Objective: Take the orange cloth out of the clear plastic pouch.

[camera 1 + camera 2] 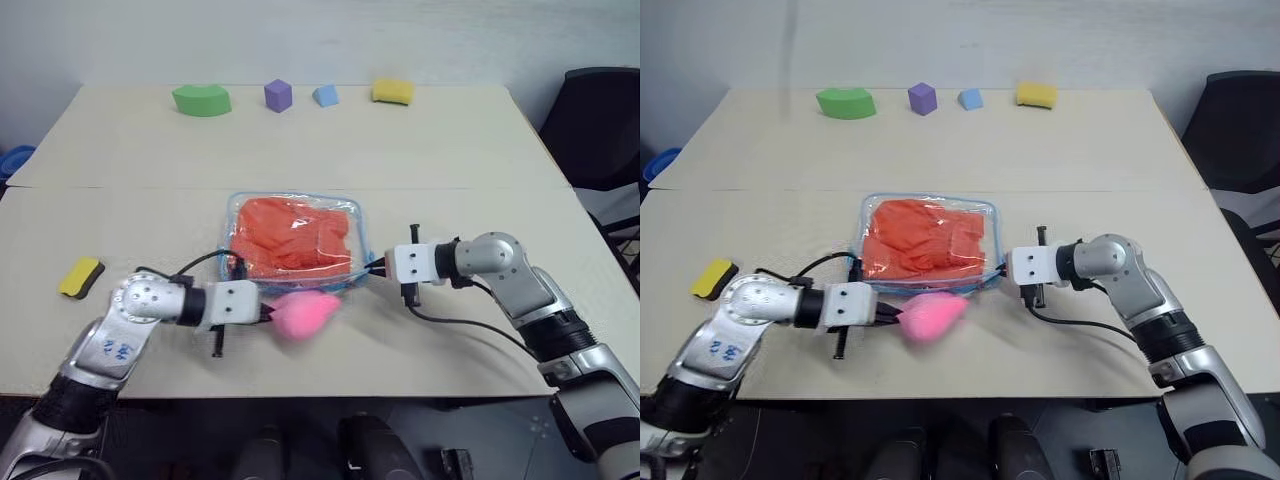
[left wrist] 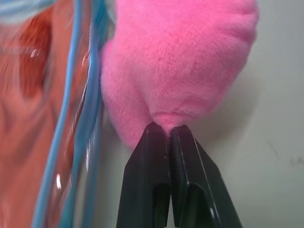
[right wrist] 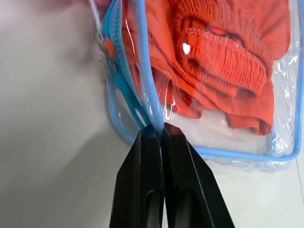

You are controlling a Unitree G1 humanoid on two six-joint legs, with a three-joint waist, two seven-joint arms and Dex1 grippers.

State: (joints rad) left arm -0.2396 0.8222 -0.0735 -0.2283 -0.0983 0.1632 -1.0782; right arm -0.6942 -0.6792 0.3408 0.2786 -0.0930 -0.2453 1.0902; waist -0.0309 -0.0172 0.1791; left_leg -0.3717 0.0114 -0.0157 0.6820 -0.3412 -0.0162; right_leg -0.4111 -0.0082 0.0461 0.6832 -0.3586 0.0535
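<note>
My left gripper is going to let go of the pink fluffy charm, now hanging off the pouch's near edge, on the table (image 1: 206,287) between the eraser-like block and the clear plastic pouch.
The clear plastic pouch (image 1: 296,240) with light blue edging lies flat in the middle of the table, and the orange cloth (image 1: 290,235) sits folded inside it. A pink fluffy charm (image 1: 305,313) hangs off the pouch's near edge. My left gripper (image 2: 167,130) is shut on the base of that charm (image 2: 175,61). At the pouch's near right corner, my right gripper (image 3: 158,129) is shut on the blue edging (image 3: 147,85). The cloth's ruffled seam (image 3: 223,57) shows through the plastic.
At the table's far edge stand a green block (image 1: 201,99), a purple cube (image 1: 278,95), a small blue block (image 1: 325,95) and a yellow sponge (image 1: 392,91). A yellow and black eraser-like block (image 1: 81,277) lies at the left. A black chair (image 1: 598,120) is beyond the right edge.
</note>
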